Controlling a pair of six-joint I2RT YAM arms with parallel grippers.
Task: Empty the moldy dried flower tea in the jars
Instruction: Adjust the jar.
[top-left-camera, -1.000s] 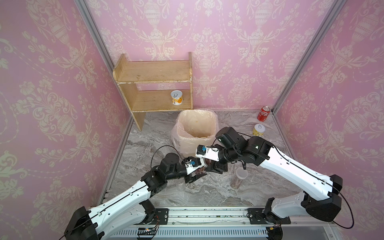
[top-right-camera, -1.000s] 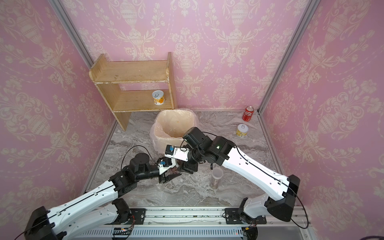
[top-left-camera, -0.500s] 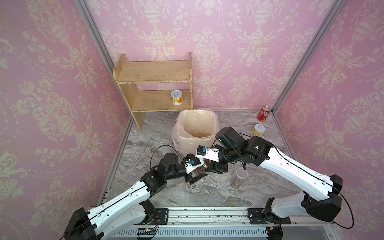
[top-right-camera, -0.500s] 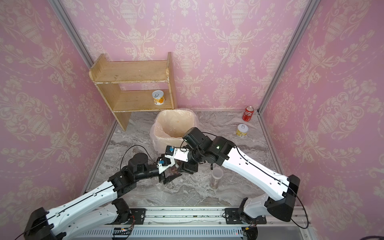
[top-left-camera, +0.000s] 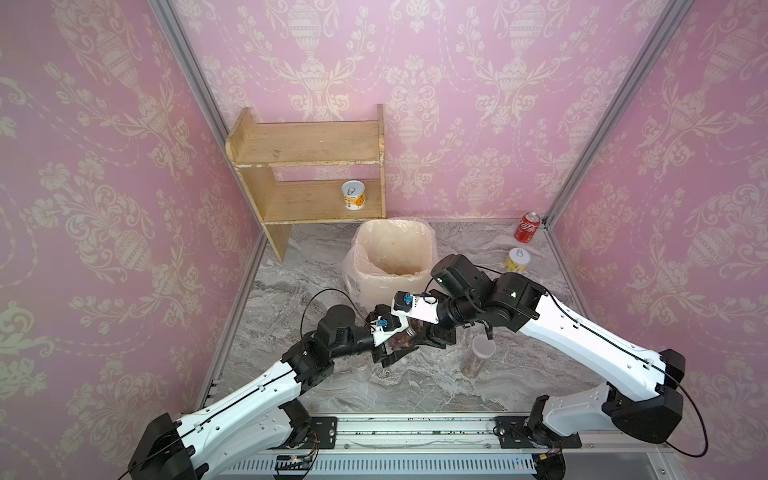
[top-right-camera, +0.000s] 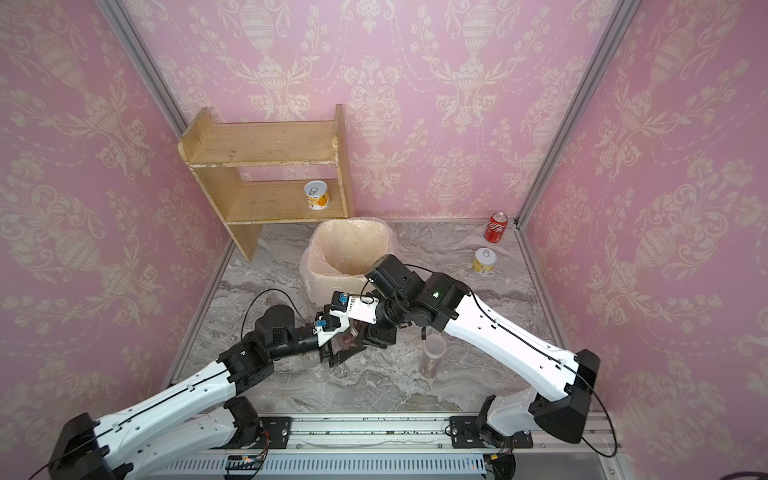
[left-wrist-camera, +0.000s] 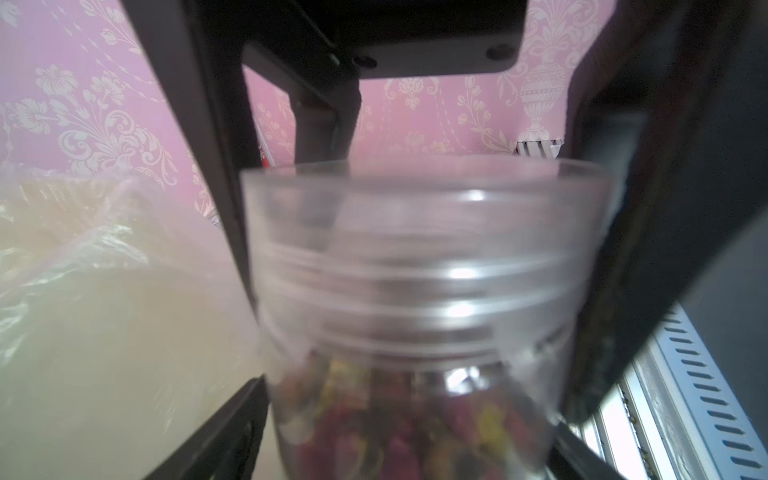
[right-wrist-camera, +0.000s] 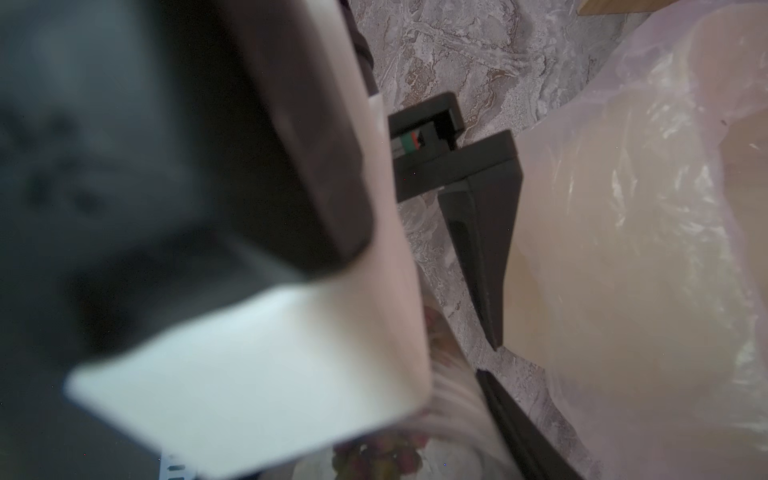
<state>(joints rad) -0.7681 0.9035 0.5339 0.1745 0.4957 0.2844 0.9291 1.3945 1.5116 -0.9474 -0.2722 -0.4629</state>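
The left gripper is open around the jar of dried flower tea, so the robot should close it on the jar and then back the right gripper off, which will leave the left gripper holding the raised jar beside the bin while the right one comes back to take off the lid (left-wrist-camera: 420, 248).
A short clear jar (top-left-camera: 401, 340) (top-right-camera: 349, 337) is held upright in the air in front of the bin, between the two arms. The moldy dried flower tea (left-wrist-camera: 395, 436) (right-wrist-camera: 374, 459) fills its body. My right gripper (top-left-camera: 422, 334) (right-wrist-camera: 415, 453) is shut on its lid end (left-wrist-camera: 415, 199). My left gripper (top-left-camera: 397, 353) (left-wrist-camera: 399, 449) is open, its jaws standing on either side of the body. A taller jar (top-left-camera: 478, 357) (top-right-camera: 432, 355) with a whitish lid and tea inside stands on the table under the right arm. Another short clear jar (top-left-camera: 360, 371) stands below the left wrist.
A bin lined with a plastic bag (top-left-camera: 428, 249) (top-right-camera: 388, 245) stands just behind the grippers. A wooden shelf (top-left-camera: 307, 166) at the back left holds a printed tin (top-left-camera: 353, 194). At the back right are a second tin (top-left-camera: 517, 260) and a red cola can (top-left-camera: 528, 227).
My left gripper's jaws have spread apart from the jar's body. The right gripper keeps its hold, and both arms have barely moved.
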